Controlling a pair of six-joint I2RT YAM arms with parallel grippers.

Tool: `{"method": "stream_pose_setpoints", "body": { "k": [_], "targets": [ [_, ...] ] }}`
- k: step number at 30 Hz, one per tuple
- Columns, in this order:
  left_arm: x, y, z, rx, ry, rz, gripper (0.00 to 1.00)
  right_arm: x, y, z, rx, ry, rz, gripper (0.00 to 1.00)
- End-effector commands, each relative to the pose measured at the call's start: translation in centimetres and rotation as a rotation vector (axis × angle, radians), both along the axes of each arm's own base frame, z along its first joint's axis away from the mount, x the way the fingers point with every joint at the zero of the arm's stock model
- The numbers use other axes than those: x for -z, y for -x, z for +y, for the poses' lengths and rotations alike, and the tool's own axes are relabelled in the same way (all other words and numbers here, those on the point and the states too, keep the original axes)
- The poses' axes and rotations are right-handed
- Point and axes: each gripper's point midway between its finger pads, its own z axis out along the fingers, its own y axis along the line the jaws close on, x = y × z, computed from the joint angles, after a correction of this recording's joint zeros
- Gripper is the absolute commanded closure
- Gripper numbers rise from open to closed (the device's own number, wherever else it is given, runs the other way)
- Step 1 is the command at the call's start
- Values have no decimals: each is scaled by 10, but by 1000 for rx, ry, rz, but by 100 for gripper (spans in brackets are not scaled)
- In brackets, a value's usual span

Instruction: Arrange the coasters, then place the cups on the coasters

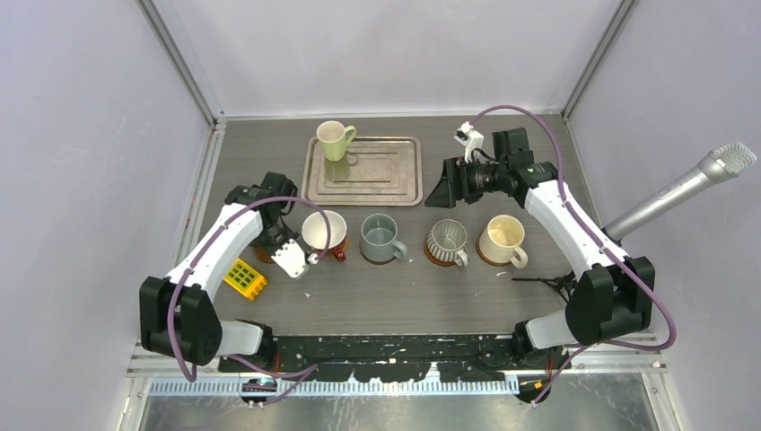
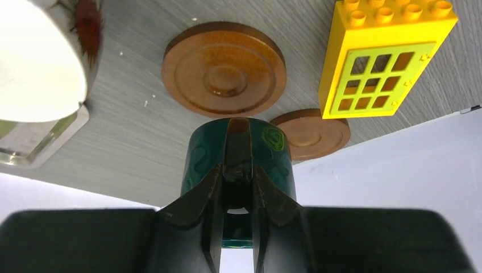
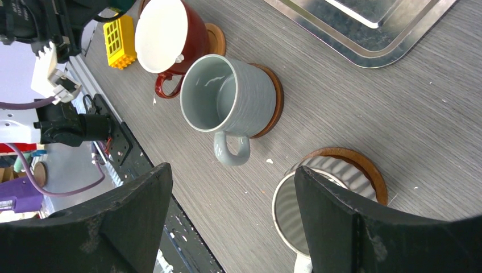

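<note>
My left gripper will set the dark green cup down on the bare ringed coaster [image 1: 270, 247] [image 2: 224, 74] next to the red-and-white cup. The green cup still hangs a little above that coaster.
My left gripper [image 2: 237, 170] is shut on the handle of the dark green cup [image 2: 202, 156], which hangs a little above a bare ringed coaster [image 2: 223, 68]. A second, plainer coaster [image 2: 311, 135] lies beside it. In the top view the left gripper [image 1: 272, 235] sits left of the red-and-white cup [image 1: 323, 232]. The grey-blue cup [image 1: 380, 238], ribbed cup [image 1: 446, 241] and cream cup [image 1: 502, 238] each stand on a coaster. The pale green cup [image 1: 336, 139] stands on the tray. My right gripper [image 3: 233, 216] is open and empty, above the ribbed cup [image 3: 287, 213].
The silver tray [image 1: 395, 175] lies at the back centre. A yellow grid block [image 1: 244, 278] sits near the front left, close to the left arm. A microphone [image 1: 682, 189] stands on a small black stand at the right. Walls close in on three sides.
</note>
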Motion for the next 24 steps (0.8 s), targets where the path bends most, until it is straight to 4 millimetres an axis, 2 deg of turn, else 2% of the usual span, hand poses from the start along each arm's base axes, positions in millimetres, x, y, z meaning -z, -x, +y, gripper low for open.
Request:
{"method": "stream_pose_setpoints", "body": {
  "k": [1,12,24],
  "targets": [
    [-6,-15,1,22,-5,-102,100,-3,-3,1,2,-15,-1,17],
    [23,-2,1,44,5,-89,100,-1,-4,1,1,-24,17,17],
    [31,-4,-6,77,18,-110,98,1,-3,1,1,-29,28,17]
  ]
}}
